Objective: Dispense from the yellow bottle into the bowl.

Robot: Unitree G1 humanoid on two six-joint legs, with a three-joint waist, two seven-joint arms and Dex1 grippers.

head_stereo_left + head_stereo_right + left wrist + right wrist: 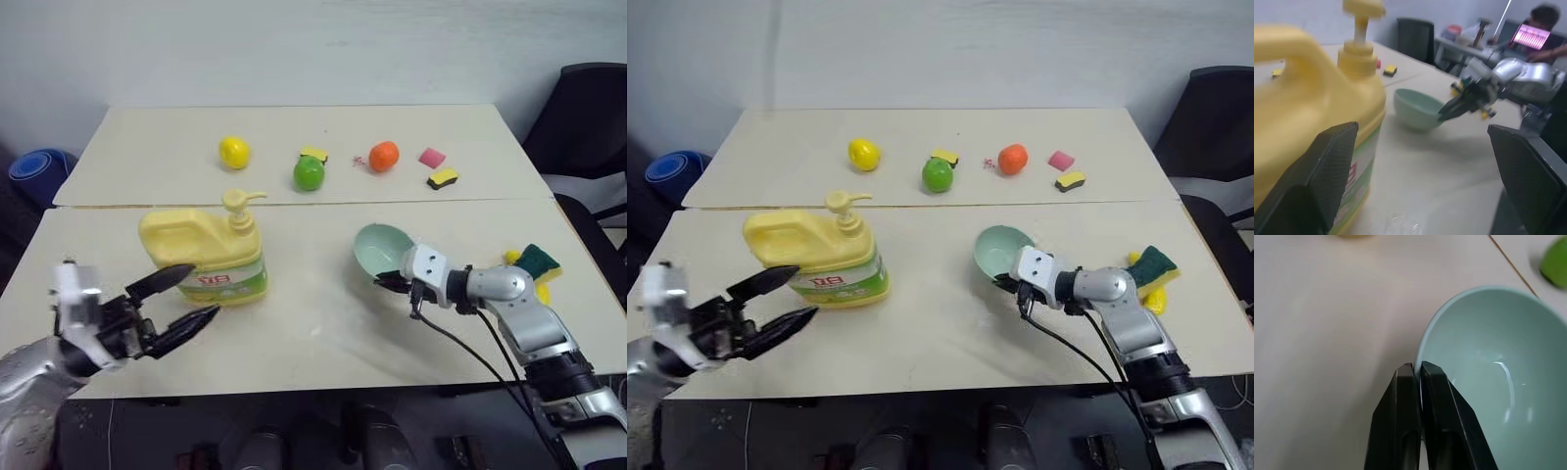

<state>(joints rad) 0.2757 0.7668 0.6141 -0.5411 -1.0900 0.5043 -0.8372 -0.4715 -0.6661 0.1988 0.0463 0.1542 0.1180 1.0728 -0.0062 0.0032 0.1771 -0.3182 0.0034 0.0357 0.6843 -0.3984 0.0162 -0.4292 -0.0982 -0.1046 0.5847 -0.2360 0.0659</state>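
The fingers of my left gripper should next close just above the pump top [238, 198] [1364, 7] of the yellow bottle, so that they can press down there while shut.
The yellow bottle [201, 250], a pale jug with a pump top and a green label, stands upright on the near table's left half. My left gripper [204, 292] hangs open just in front of it, the fingers [1327, 166] wide apart and touching nothing. To the right sits the mint-green bowl [380, 250], slightly tilted. My right gripper [382, 282] is shut on its near rim; in the right wrist view the two fingers [1405, 396] pinch the bowl's edge [1488, 372]. From the left wrist, the bottle [1298, 98], bowl [1415, 107] and right gripper [1442, 116] show together.
On the far table lie a lemon [234, 152], a green fruit [309, 173], an orange [384, 156], a pink sponge [432, 157] and a yellow-black sponge [443, 177]. A green-yellow sponge [536, 262] lies at the near right. A black chair [588, 108] stands beyond the right edge.
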